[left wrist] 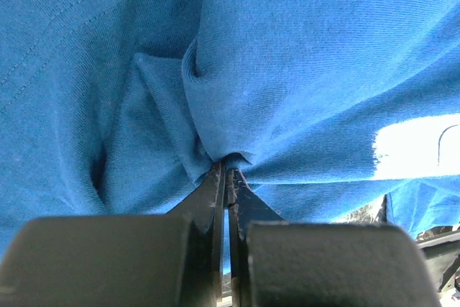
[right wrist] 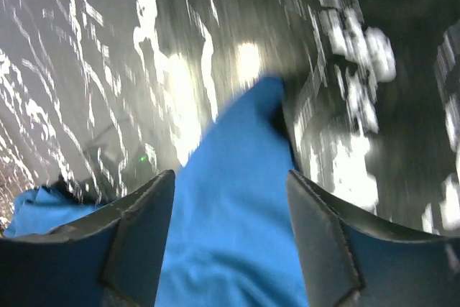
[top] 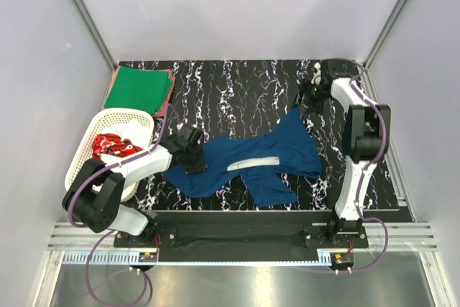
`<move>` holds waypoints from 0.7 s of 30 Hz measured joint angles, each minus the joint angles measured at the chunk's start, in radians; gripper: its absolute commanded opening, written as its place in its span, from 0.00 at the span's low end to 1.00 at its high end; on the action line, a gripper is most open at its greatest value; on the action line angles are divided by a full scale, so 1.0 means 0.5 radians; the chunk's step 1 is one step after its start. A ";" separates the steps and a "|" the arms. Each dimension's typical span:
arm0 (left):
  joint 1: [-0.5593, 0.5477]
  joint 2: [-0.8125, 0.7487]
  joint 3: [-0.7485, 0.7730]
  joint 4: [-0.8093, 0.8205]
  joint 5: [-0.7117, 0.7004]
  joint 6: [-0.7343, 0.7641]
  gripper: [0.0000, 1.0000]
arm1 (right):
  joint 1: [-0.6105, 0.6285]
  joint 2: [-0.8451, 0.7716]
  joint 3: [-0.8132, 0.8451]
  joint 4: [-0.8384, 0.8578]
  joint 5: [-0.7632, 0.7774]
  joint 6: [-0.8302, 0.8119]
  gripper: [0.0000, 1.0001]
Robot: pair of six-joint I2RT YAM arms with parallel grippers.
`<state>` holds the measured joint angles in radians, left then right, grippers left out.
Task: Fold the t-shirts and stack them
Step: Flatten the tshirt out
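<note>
The left gripper is pinching a bunched fold of the crumpled blue t-shirt, so it should open, lift clear and take the shirt's far tip [top: 295, 116] next to the right gripper.
The dark navy blue t-shirt [top: 269, 152] lies crumpled and stretched across the middle of the table. My left gripper [top: 188, 154] is shut on a bunched fold at the shirt's left edge; in the left wrist view the jaws [left wrist: 226, 167] pinch the blue cloth [left wrist: 309, 77]. My right gripper [top: 306, 101] hovers open over the shirt's far right tip; blue cloth [right wrist: 230, 235] lies below, between the spread fingers [right wrist: 147, 213]. A folded green t-shirt [top: 136, 88] lies at the back left on a reddish-pink one [top: 171, 80]. The red t-shirt with white print [top: 115, 147] sits in the basket.
The white lattice basket [top: 133, 120] stands at the left edge, beside my left arm. The black marbled table [top: 237, 91] ends at grey walls at the back and sides. A white label [top: 251, 163] shows on the blue shirt.
</note>
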<state>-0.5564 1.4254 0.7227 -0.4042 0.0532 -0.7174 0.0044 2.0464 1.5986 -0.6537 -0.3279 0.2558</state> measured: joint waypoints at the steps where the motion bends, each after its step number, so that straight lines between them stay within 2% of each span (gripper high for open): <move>1: 0.000 -0.001 -0.004 0.005 0.000 0.000 0.00 | 0.000 0.116 0.117 -0.016 -0.041 -0.032 0.72; 6: 0.000 -0.023 -0.012 0.004 -0.001 -0.004 0.00 | 0.000 0.482 0.504 -0.147 -0.121 -0.140 0.71; 7: 0.000 -0.025 -0.012 0.005 -0.001 -0.004 0.00 | 0.000 0.519 0.546 -0.162 -0.132 -0.155 0.69; 8: 0.000 -0.026 -0.011 0.005 -0.001 -0.004 0.00 | 0.000 0.556 0.596 -0.180 -0.167 -0.172 0.63; 9: 0.000 -0.026 -0.010 0.004 -0.001 -0.004 0.00 | 0.000 0.587 0.644 -0.199 -0.198 -0.188 0.39; 10: 0.000 -0.026 -0.007 0.001 0.000 -0.004 0.00 | 0.000 0.606 0.674 -0.201 -0.233 -0.202 0.24; 12: 0.000 -0.024 0.021 -0.028 -0.003 -0.002 0.00 | 0.000 0.627 0.733 -0.209 -0.311 -0.222 0.00; 15: 0.026 0.012 0.185 -0.157 -0.015 0.005 0.00 | 0.000 0.630 0.870 -0.277 -0.352 -0.212 0.00; 19: 0.118 0.060 0.617 -0.308 -0.073 0.025 0.00 | 0.000 0.613 1.217 -0.349 -0.237 -0.205 0.00; 21: 0.150 0.056 0.875 -0.348 -0.133 0.034 0.00 | 0.000 0.515 1.276 -0.333 -0.155 -0.199 0.00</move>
<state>-0.4816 1.4532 1.1603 -0.5781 -0.0132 -0.7002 0.0044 2.3039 2.2368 -0.8204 -0.4053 0.1562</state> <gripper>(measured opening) 0.012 0.012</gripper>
